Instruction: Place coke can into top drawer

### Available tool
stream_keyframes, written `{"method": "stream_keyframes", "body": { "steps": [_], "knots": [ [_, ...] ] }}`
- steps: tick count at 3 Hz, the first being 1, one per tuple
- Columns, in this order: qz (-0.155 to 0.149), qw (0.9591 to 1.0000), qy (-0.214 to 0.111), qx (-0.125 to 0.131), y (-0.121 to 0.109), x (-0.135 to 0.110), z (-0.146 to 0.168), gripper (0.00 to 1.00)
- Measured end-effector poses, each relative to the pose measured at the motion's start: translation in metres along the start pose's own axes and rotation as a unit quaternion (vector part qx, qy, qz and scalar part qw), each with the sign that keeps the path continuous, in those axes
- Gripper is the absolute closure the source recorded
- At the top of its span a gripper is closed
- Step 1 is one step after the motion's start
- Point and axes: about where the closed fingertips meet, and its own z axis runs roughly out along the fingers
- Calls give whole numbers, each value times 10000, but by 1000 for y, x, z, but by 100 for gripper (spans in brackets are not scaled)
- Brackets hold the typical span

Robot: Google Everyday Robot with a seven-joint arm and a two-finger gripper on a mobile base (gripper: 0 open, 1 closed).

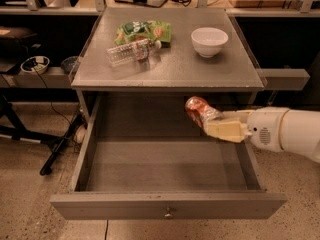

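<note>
I should use my gripper to set the coke can down on the bottom of the open drawer, near the drawer's side (215,157) by my arm.
The coke can (196,109) is a small red-orange can, tilted on its side in my gripper (214,124). The cream-coloured fingers (223,130) are shut on it. My white arm reaches in from the right edge. The can hangs in the air over the right rear part of the open top drawer (165,159), just below the front edge of the tabletop. The grey drawer is pulled fully out, its front panel with a small round knob (168,213) nearest the camera. Its inside holds nothing.
On the grey tabletop (170,64) lie a clear plastic water bottle (131,52), a green snack bag (145,32) and a white bowl (209,41). Shelves and cables stand behind; black stand legs and a cable lie on the floor at left.
</note>
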Motion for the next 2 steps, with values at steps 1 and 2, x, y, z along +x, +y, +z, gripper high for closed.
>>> {"method": "stream_keyframes", "body": {
  "steps": [1, 2],
  "knots": [
    [23, 9999, 142, -9, 8, 15, 8, 100],
    [37, 9990, 401, 189, 12, 33, 19, 100]
  ]
}}
